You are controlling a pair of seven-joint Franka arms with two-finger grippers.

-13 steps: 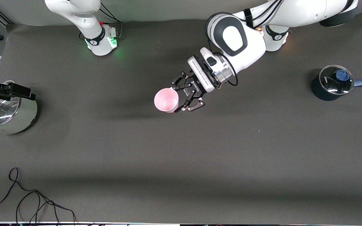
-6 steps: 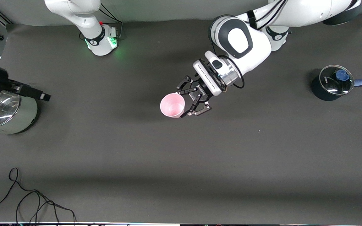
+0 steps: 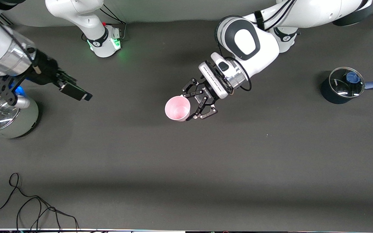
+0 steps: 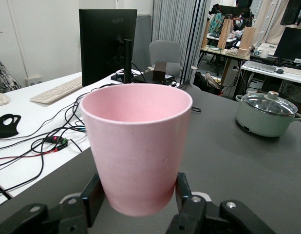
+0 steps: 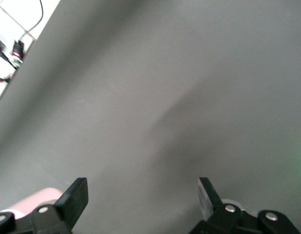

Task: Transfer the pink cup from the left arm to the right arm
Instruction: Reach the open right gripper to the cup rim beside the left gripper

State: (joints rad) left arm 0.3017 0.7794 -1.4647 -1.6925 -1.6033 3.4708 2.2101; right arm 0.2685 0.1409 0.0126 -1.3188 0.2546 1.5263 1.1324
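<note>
My right gripper will next close over the rim of the pink cup [image 3: 172,98], on the side that faces the right arm, clear of the fingers of my left gripper.
The pink cup [image 3: 177,108] hangs upright over the middle of the table, mouth up. My left gripper [image 3: 185,106], a black linkage claw, is shut on its lower wall. In the left wrist view the cup [image 4: 136,146] fills the middle, with a black pad pressed against each side of its base, and the left gripper [image 4: 137,195] closes on it there. My right gripper [image 3: 78,90] hovers over the table toward the right arm's end and points toward the cup, well apart from it. Its two blocky fingers stand open in the right wrist view [image 5: 142,187], with only grey table between them.
A pale green pot with a glass lid [image 3: 3,116] stands at the right arm's end, also seen as the pot [image 4: 265,114] in the left wrist view. A dark pot with a blue-knobbed lid [image 3: 342,85] stands at the left arm's end. A black cable [image 3: 34,207] lies near the front edge.
My right arm has swung in from over the pale green pot toward the middle of the table. The left gripper shifted slightly with the cup, then held still.
</note>
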